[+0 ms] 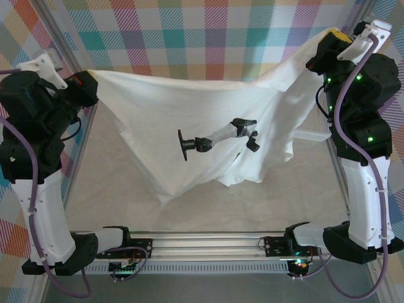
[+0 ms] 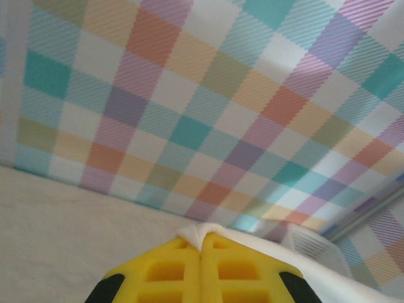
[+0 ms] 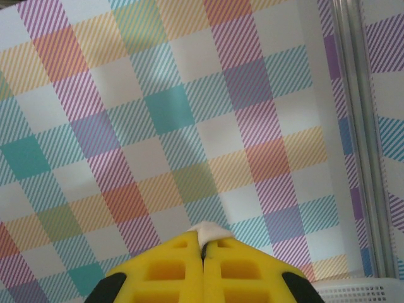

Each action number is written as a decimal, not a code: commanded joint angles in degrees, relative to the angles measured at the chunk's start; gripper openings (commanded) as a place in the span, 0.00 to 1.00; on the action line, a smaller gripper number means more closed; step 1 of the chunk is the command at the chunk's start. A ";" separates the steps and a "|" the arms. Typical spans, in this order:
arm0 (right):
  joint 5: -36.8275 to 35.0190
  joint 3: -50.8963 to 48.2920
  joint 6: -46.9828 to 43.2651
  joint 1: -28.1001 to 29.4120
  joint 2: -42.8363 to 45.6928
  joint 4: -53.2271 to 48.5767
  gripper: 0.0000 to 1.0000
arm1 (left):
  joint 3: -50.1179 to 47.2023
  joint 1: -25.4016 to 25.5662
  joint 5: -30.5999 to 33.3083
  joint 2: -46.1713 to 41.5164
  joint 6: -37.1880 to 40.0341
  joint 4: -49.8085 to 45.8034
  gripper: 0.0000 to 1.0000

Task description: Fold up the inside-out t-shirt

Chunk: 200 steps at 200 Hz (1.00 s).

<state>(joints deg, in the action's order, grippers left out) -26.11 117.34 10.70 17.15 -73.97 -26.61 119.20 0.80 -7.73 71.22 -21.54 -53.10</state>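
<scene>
I will release the white t-shirt corner in my left gripper on the beige table (image 1: 149,144) under the slanting side edge of the shirt. That corner still hangs above the beige table.
The white t-shirt (image 1: 164,113) hangs stretched between both arms above the beige table (image 1: 113,183), its lower part drooping to a point near the middle. My left gripper (image 1: 88,81) is shut on the shirt's upper left corner. In the left wrist view, the yellow fingers (image 2: 170,268) pinch a fold of cloth (image 2: 249,236) that trails off to the right. My right gripper (image 1: 334,36) is shut on the upper right corner. In the right wrist view, a small tuft of cloth (image 3: 209,231) sticks out between its closed yellow fingers (image 3: 240,271).
A black and grey print of a robot arm (image 1: 214,139) shows on the shirt's middle. A white mesh basket (image 2: 312,249) stands at the right side, its rim (image 3: 360,291) low in the right wrist view. Plaid walls (image 1: 208,31) enclose the table. A metal rail (image 1: 202,243) runs along the near edge.
</scene>
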 commanded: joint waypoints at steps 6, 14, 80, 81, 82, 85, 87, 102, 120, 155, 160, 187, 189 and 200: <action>0.92 -2.67 0.71 -0.52 -3.43 -3.06 0.00 | -12.01 -0.80 -7.63 2.25 -6.67 -0.09 0.00; 1.43 -4.39 0.92 -0.45 -4.53 -4.05 0.00 | -16.70 -0.80 -9.46 2.44 -7.94 1.55 0.00; 11.34 -21.87 8.47 -0.54 -14.75 -3.69 0.00 | -44.96 -0.84 -10.90 10.12 -14.74 17.88 0.00; 11.34 -22.05 8.60 -0.54 -14.90 -3.53 0.00 | -45.12 -0.86 -10.73 10.36 -14.84 18.18 0.00; 11.34 -22.28 8.70 -0.54 -15.02 -3.31 0.00 | -45.33 -0.88 -10.64 10.57 -14.93 18.50 0.00; 11.34 -22.81 8.94 -0.60 -15.38 -2.93 0.00 | -45.81 -0.88 -10.50 11.17 -15.10 19.53 0.00; 11.34 -23.22 9.11 -0.62 -15.58 -2.53 0.00 | -46.07 -0.89 -10.43 11.69 -15.20 20.23 0.00; 11.34 -24.02 9.73 -0.54 -17.78 -1.49 0.00 | -47.11 -0.89 -9.21 15.94 -15.73 23.51 0.00; 11.32 -23.43 9.62 -0.62 -20.20 -0.96 0.00 | -45.90 -0.87 -7.96 21.71 -15.60 25.59 0.00; 12.49 -21.44 9.69 -1.42 -24.35 0.66 0.00 | -41.96 -0.89 -5.60 31.45 -15.66 29.39 0.00; 12.83 -20.77 9.76 -1.54 -24.96 0.75 0.00 | -40.72 -0.89 -5.00 32.85 -15.51 29.17 0.00; 14.91 -18.24 9.96 -1.90 -28.23 1.03 0.00 | -33.80 -0.89 0.14 40.60 -14.04 24.90 0.02; 15.14 -18.08 9.96 -1.93 -28.46 1.03 0.00 | -33.34 -0.89 0.62 41.15 -13.99 24.61 0.02; 15.80 -17.34 9.85 -1.93 -29.41 1.26 0.00 | -31.33 -1.04 2.90 43.37 -13.97 23.29 0.07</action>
<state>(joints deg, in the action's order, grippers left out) -12.82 97.30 19.77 15.66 -101.38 -27.46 82.87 0.58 -11.22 111.20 -36.45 -27.42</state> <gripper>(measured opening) 0.049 0.050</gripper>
